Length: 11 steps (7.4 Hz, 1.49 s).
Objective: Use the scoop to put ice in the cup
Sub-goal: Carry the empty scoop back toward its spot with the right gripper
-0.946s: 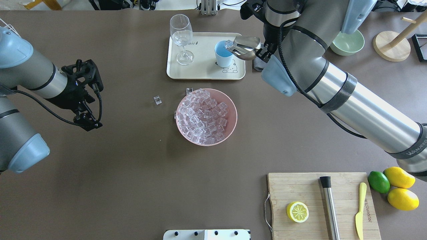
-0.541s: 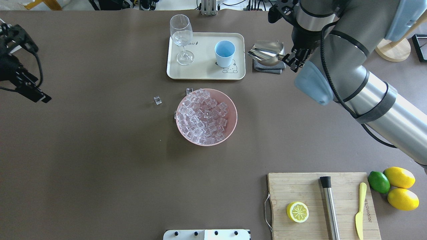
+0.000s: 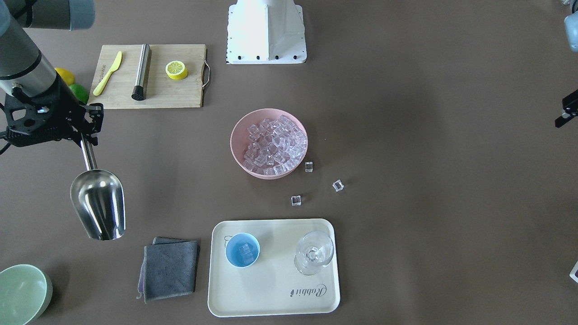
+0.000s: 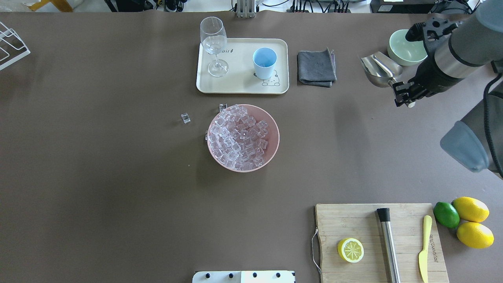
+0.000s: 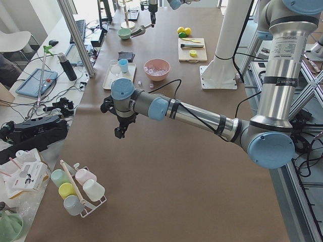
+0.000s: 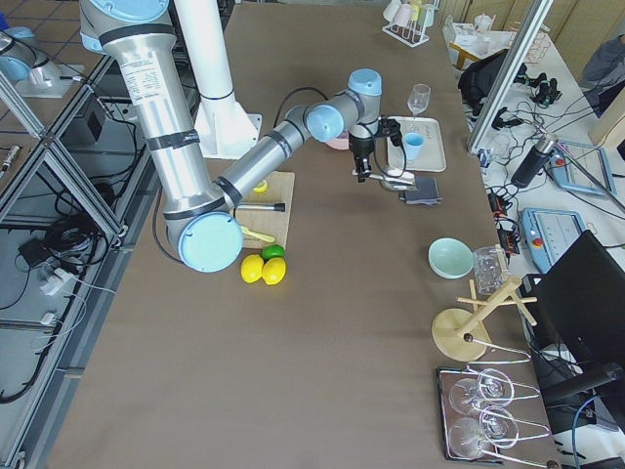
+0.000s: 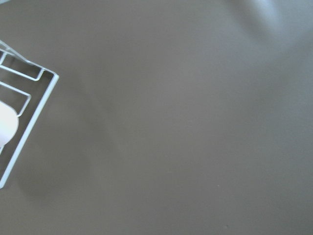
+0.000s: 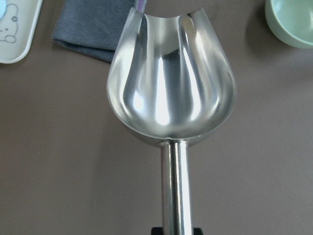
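Note:
My right gripper has the steel scoop. Next, I set it down on the bare table (image 3: pixel 27 174) (image 8: pixel 257 182) between the green lime and the pale green bowl.
The shiny steel scoop (image 4: pixel 379 70) is empty and held by its handle in my right gripper (image 4: pixel 400 89), which is shut on it, to the right of the grey cloth. In the right wrist view its trough (image 8: pixel 171 78) is bare. The light-blue cup (image 4: pixel 264 63) stands on the tray, with clear ice (image 3: pixel 244 251) inside it. More ice (image 4: pixel 237 137) fills the pink bowl (image 4: pixel 277 137). Three loose cubes lie on the table near the bowl, one of them out to its left (image 4: pixel 185 118). My left gripper (image 5: pixel 121 132) is far off at the table's left end; I cannot tell whether it is open.
A cream tray (image 4: pixel 239 84) also holds a stemmed glass (image 4: pixel 214 43). A grey cloth (image 4: pixel 315 67) and a pale green bowl (image 4: pixel 406 47) are close to the scoop. A cutting board (image 4: pixel 353 224) with a lemon half, a steel cylinder and a knife is at the front right. A wire rack (image 4: pixel 11 47) stands far left.
My right arm has drawn the scoop away from the cup, rightward past the cloth, and the cube that was at its lip is gone. My left arm has moved left out of the overhead view.

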### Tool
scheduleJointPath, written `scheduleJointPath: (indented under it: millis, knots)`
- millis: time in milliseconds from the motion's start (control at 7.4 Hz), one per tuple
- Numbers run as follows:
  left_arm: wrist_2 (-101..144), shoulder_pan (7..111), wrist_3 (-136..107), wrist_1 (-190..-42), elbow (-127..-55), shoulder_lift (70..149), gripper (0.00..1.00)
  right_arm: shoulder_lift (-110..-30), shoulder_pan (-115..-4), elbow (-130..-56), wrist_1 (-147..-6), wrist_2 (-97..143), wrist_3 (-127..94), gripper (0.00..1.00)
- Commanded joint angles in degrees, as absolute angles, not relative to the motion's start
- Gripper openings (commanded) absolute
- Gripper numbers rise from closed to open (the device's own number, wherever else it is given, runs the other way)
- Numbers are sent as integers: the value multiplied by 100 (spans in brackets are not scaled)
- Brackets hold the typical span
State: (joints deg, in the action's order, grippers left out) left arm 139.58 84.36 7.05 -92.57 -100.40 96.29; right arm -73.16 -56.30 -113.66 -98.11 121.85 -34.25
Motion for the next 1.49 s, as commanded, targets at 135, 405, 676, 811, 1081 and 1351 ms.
scheduleJointPath:
  millis: [135, 405, 676, 811, 1081, 1351]
  knots:
    - [13739, 9218, 756, -9246, -9817, 9319, 99, -9074, -5651, -11470, -7872, 11963, -5210, 0]
    - [13755, 9360, 756, -9246, -9825, 9036, 99, -9928, -5651, -11400, -6685, 11865, -5642, 0]
    - [13816, 9517, 738, -9246, -10053, 8930, 99, -10178, -5616, -10866, -5769, 11892, -5572, 0]
    - [13825, 9510, 747, -9255, -10159, 8851, 99, -10256, -5616, -10759, -5539, 11918, -5363, 0]
    - [13816, 9492, 756, -9281, -10020, 8851, 99, -10362, -5607, -10749, -5537, 11927, -5327, 0]
    - [13816, 9431, 747, -9264, -9976, 8859, 99, -10432, -5590, -10670, -5537, 11935, -5317, 0]
